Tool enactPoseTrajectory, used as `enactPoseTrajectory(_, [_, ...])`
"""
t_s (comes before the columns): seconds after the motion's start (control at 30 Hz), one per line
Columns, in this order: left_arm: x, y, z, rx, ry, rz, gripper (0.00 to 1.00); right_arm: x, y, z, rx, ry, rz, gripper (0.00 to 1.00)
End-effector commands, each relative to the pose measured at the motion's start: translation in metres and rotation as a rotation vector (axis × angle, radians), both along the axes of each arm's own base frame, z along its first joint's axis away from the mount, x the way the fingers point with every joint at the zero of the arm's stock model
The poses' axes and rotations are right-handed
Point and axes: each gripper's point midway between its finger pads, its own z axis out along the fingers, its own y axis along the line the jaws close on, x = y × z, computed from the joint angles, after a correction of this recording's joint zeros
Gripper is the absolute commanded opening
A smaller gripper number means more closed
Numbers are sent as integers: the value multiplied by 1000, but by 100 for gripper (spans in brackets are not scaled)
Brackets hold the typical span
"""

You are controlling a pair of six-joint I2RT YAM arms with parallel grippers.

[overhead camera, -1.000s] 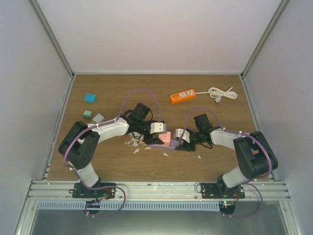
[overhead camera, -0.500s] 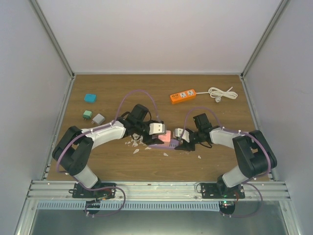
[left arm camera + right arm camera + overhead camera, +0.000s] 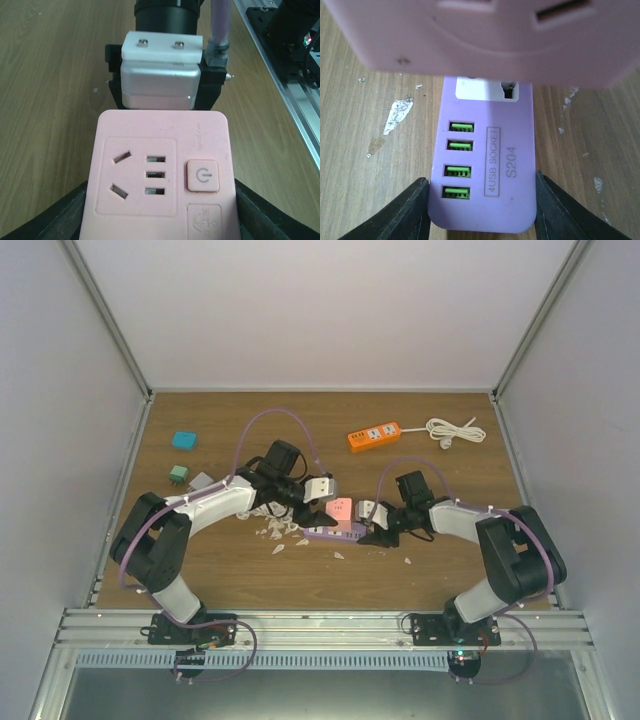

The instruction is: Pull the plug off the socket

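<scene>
I need to release the pink plug block from my left gripper on bare wood (image 3: 213, 536) between the grey adapter and the front rail.
A pink plug block (image 3: 338, 508) has my left gripper (image 3: 322, 492) shut on its sides. In the left wrist view its face (image 3: 160, 172) fills the lower middle of the frame, with a dark finger (image 3: 65, 215) at each lower corner. The purple socket strip (image 3: 335, 533) lies on the table just below it, and my right gripper (image 3: 372, 526) is shut on its end. In the right wrist view the fingers (image 3: 405, 210) press both sides of the strip (image 3: 487, 165). The pink plug (image 3: 485, 35) hangs over the strip's white outlet face (image 3: 480, 91), where one slot shows bare.
An orange power strip (image 3: 374, 435) with a coiled white cord (image 3: 455, 430) lies at the back right. A teal block (image 3: 184, 440), a green adapter (image 3: 179, 474) and a grey adapter (image 3: 202, 481) sit at the left. White chips (image 3: 275, 532) litter the wood near the left arm.
My left gripper has drawn up a little with the pink plug, which still hangs right over the purple strip. The right gripper has kept its hold in place.
</scene>
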Motion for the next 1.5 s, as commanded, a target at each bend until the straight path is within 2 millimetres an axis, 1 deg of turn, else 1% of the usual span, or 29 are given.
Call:
enactPoseTrajectory(0.0, [3, 11, 17, -35, -58, 3, 40, 11, -21, -13, -98, 13, -79, 12])
enactPoseTrajectory(0.1, [7, 20, 25, -36, -82, 28, 40, 17, -26, -10, -113, 9, -94, 13])
enactPoseTrajectory(0.23, [8, 29, 39, -50, -116, 49, 41, 25, -40, -7, -153, -7, -100, 14])
enactPoseTrajectory(0.37, [8, 36, 41, -38, -132, 65, 41, 37, -56, -5, -185, -14, -109, 15])
enactPoseTrajectory(0.43, [9, 40, 40, -31, -133, 75, 41, 41, -61, -3, -188, -14, -114, 15])
enactPoseTrajectory(0.57, [9, 50, 42, -14, -138, 95, 41, 41, -63, -2, -186, -6, -112, 17])
enactPoseTrajectory(0.67, [12, 63, 43, 53, -171, 124, 41, 39, -64, -3, -182, -6, -112, 23])
enactPoseTrajectory(0.77, [12, 86, 38, 167, -209, 147, 40, 36, -63, -6, -181, -2, -109, 30])
enactPoseTrajectory(0.83, [9, 105, 36, 254, -240, 151, 40, 35, -64, -6, -181, 6, -110, 37])
enactPoseTrajectory(0.9, [6, 128, 33, 355, -270, 161, 40, 34, -63, -6, -181, 8, -108, 47])
enactPoseTrajectory(0.97, [0, 148, 31, 439, -299, 151, 40, 34, -62, -2, -174, 5, -107, 58])
enactPoseTrajectory(1.07, [-7, 177, 30, 547, -330, 153, 40, 36, -60, 5, -158, -6, -112, 65])
enactPoseTrajectory(1.17, [-15, 202, 25, 663, -355, 146, 40, 37, -59, 10, -148, -17, -116, 67])
enactPoseTrajectory(1.27, [-23, 221, 17, 772, -372, 117, 40, 38, -58, 13, -137, -24, -118, 68])
enactPoseTrajectory(1.33, [-24, 235, 11, 851, -396, 104, 40, 38, -57, 14, -133, -25, -117, 68])
enactPoseTrajectory(1.47, [-26, 265, -8, 1033, -420, 65, 41, 38, -57, 13, -131, -27, -115, 68])
